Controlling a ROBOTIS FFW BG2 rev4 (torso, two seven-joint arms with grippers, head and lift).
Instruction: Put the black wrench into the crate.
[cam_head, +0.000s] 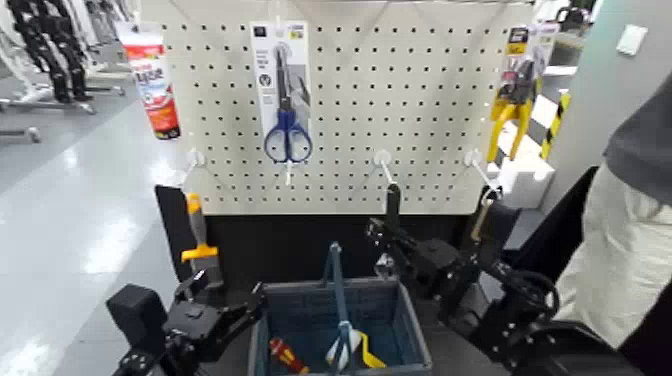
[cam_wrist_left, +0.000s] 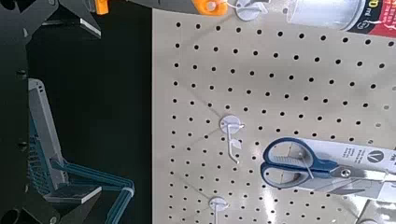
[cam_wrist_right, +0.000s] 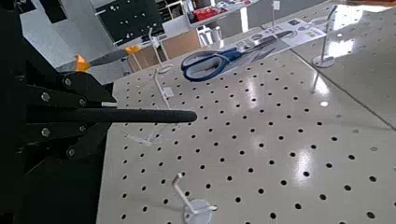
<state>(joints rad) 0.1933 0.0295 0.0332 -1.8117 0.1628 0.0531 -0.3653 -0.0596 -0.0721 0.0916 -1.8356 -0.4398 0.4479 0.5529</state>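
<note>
I will let go of the black wrench with my right gripper in the crate (cam_head: 308, 338) between the red tool and the yellow tool.
The black wrench (cam_head: 392, 203) stands upright in front of the pegboard's lower edge, above the crate's far right corner. My right gripper (cam_head: 386, 234) is shut on its lower end. In the right wrist view the fingers (cam_wrist_right: 65, 117) clamp the slim black handle (cam_wrist_right: 149, 116), which points out over the pegboard; the jaw head is hidden. The blue-grey slatted crate (cam_head: 400, 318) with a blue hoop handle (cam_head: 336, 280) sits below, in the middle. It also shows in the left wrist view (cam_wrist_left: 42, 140). My left gripper (cam_head: 215, 318) waits low, left of the crate.
The white pegboard (cam_head: 420, 110) carries blue-handled scissors (cam_head: 287, 135), yellow-handled pliers (cam_head: 515, 95), a red and white tube (cam_head: 153, 75) and bare hooks (cam_head: 383, 160). An orange-handled tool (cam_head: 195, 230) hangs at the lower left. The crate holds small tools (cam_head: 285, 353). A person (cam_head: 630, 230) stands at the right.
</note>
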